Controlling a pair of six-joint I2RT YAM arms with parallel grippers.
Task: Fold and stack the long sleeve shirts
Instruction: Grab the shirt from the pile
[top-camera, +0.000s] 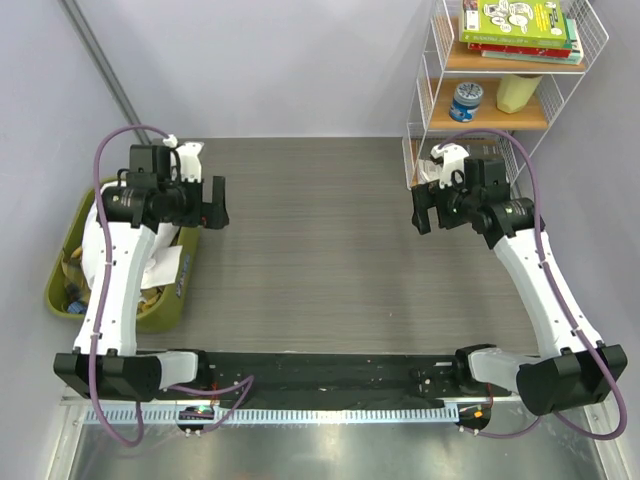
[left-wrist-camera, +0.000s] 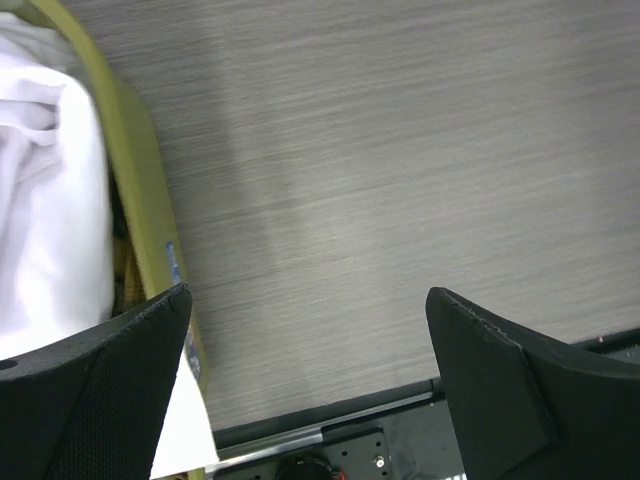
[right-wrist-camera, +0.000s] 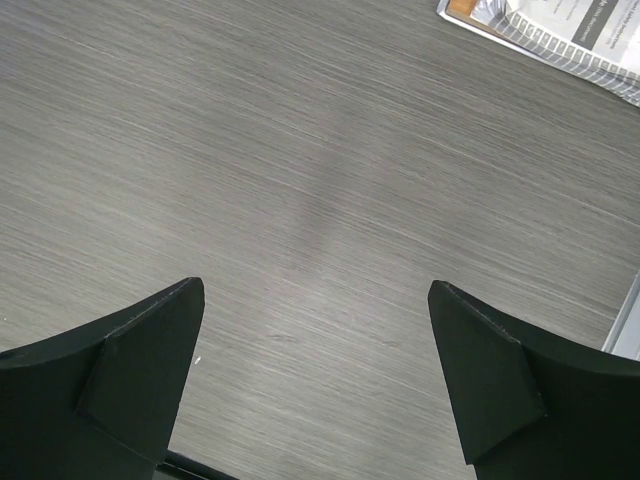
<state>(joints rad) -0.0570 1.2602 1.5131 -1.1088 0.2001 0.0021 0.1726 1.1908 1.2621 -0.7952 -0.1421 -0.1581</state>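
Note:
My left gripper should close on the bunched top (top-camera: 163, 238) (left-wrist-camera: 50, 220) of the white long sleeve shirt lying in the olive-green basket.
White long sleeve shirts (top-camera: 160, 265) lie bunched in an olive-green basket (top-camera: 62, 270) at the table's left edge, partly hidden by my left arm. They also show in the left wrist view (left-wrist-camera: 50, 200) with the basket rim (left-wrist-camera: 140, 190). My left gripper (top-camera: 214, 203) is open and empty, held above the table just right of the basket; it also shows in the left wrist view (left-wrist-camera: 310, 330). My right gripper (top-camera: 424, 211) is open and empty above the table's right side; it also shows in the right wrist view (right-wrist-camera: 315, 330).
A white wire shelf (top-camera: 505, 90) stands at the back right with books, a tin and a yellow bottle. Its base with papers shows in the right wrist view (right-wrist-camera: 560, 35). The grey wood-grain table (top-camera: 320, 250) spans between the arms. A black rail (top-camera: 320, 378) runs along the near edge.

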